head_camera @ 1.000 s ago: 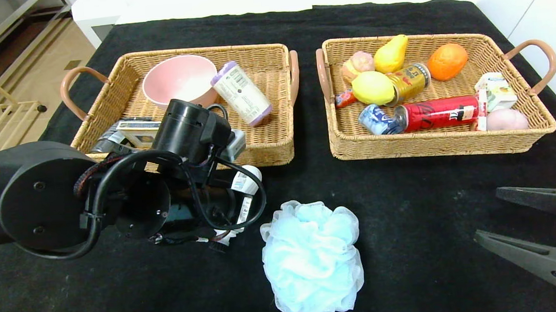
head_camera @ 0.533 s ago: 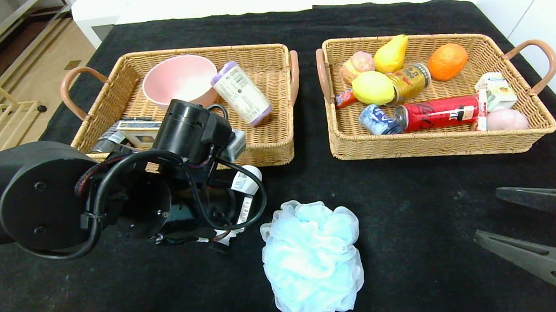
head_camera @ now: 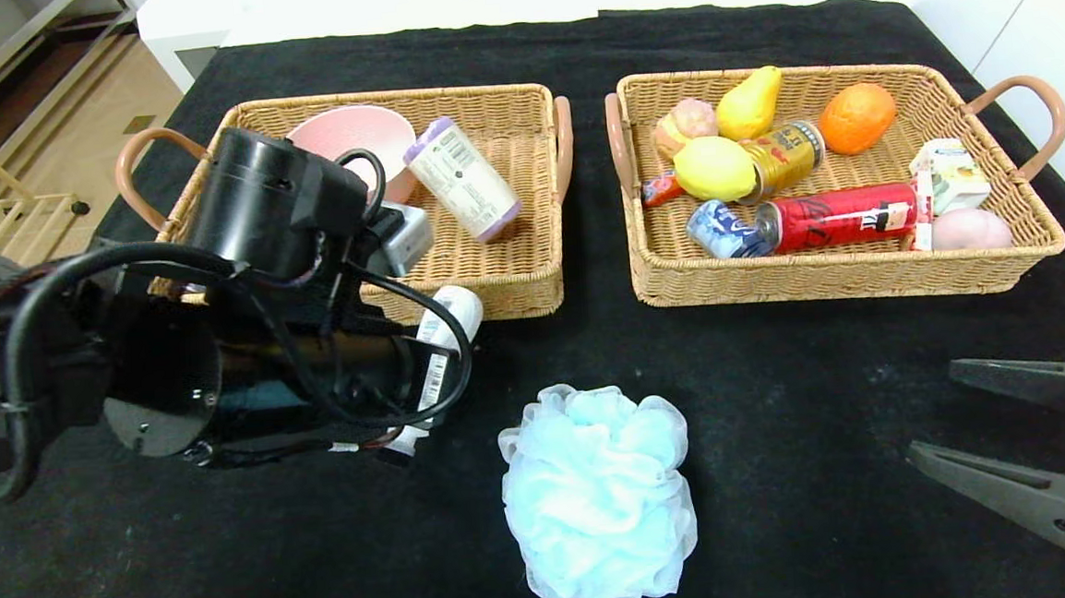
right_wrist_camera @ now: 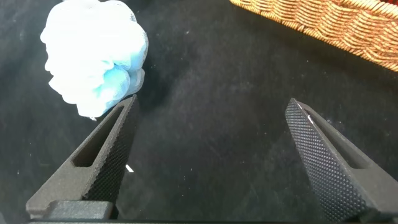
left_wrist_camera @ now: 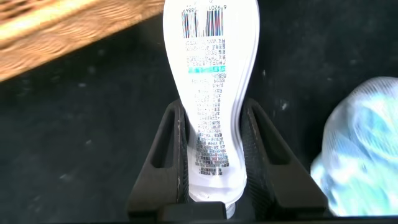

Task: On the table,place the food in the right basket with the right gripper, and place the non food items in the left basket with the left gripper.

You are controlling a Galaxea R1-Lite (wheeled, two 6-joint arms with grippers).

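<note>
My left gripper is going to let go of the white tube. It will leave it between the pink bowl and the white bottle [head_camera: 419,219], inside their basket.
My left gripper [left_wrist_camera: 212,104] is shut on a white tube [left_wrist_camera: 211,81] with printed text and a barcode. In the head view the tube [head_camera: 442,337] hangs just in front of the left basket [head_camera: 514,293], and the arm hides the fingers. A light blue bath pouf [head_camera: 598,503] lies on the black cloth at centre front. The right basket [head_camera: 828,286] holds fruit, cans and packets. At the front right, my right gripper [head_camera: 932,411] hovers open with nothing between its fingers; the pouf [right_wrist_camera: 93,53] lies off to one side of it.
The left basket holds a pink bowl [head_camera: 365,129], a roll of purple bags with a white label [head_camera: 460,179] and a flat box partly hidden by my arm. The baskets stand side by side with a narrow gap. A white counter borders the table's far edge.
My left arm has risen and shifted left toward the left basket, carrying the white tube with it. The right arm and the pouf have not moved.
</note>
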